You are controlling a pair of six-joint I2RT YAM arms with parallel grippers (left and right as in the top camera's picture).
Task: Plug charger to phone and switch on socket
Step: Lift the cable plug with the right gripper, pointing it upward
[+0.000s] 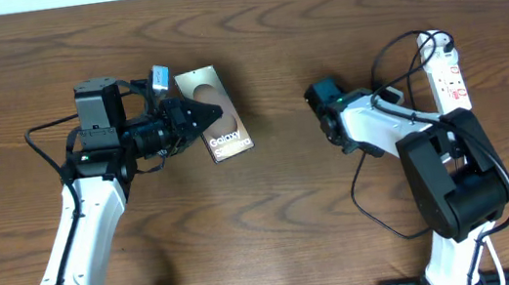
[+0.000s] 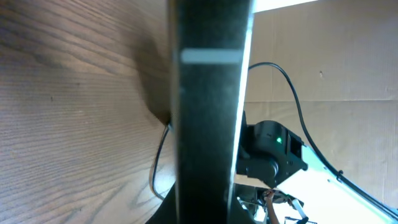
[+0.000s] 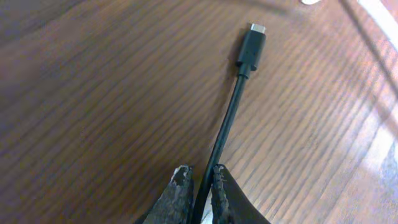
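My right gripper holds the charger cable well behind its plug; next I regrip close behind the plug (image 3: 244, 71), in line, before lifting.
The phone (image 1: 221, 127), grey-brown with white "Galaxy" lettering, sits left of centre. My left gripper (image 1: 194, 116) is shut on its left edge. In the left wrist view the phone (image 2: 208, 118) is a dark slab seen edge-on that hides the jaws. My right gripper (image 3: 200, 175) is shut on the thin black charger cable (image 3: 227, 121). The plug tip (image 3: 252, 42) sticks out ahead of the fingers, above the wood. In the overhead view the right gripper (image 1: 321, 112) is right of the phone, with a gap between them. The white socket strip (image 1: 449, 77) lies at the far right.
The black charger cable (image 1: 391, 56) loops from the socket strip past the right arm (image 1: 385, 125) and down toward the front edge. The right arm's wrist (image 2: 270, 149) shows in the left wrist view beyond the phone, with a thin black cable (image 2: 158, 165) on the wooden table (image 1: 249, 25).
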